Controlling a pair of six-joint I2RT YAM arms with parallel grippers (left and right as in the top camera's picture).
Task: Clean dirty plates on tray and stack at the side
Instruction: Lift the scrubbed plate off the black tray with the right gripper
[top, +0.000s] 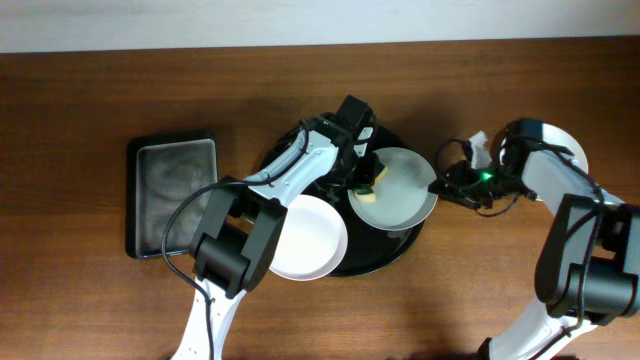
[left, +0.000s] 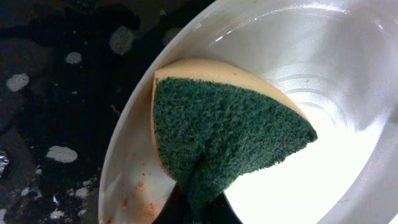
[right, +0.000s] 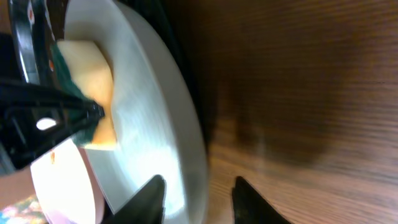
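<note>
I should use my left gripper to put down and let go of the green-yellow sponge on the near end of the rectangular dark metal tray's bottom (top: 167, 227).
The black tray (top: 392, 254) sits mid-table. One white plate (top: 308, 240) lies on its lower left. A second plate (top: 405, 188) is held tilted over the tray's right side; it also shows in the left wrist view (left: 298, 50) and in the right wrist view (right: 152, 124). My left gripper (top: 363, 183) is shut on a green-yellow sponge (left: 224, 134) pressed on this plate, beside an orange-red smear (left: 140, 193). My right gripper (right: 199, 186) grips the plate's right rim, one finger above and one below. A third plate (top: 572, 148) lies on the table at far right, partly under the right arm.
A rectangular dark metal tray (top: 172, 195) stands on the left of the wooden table. The black tray's floor (left: 56, 93) carries pale flecks. The right arm's cables hang near the plate's right rim.
</note>
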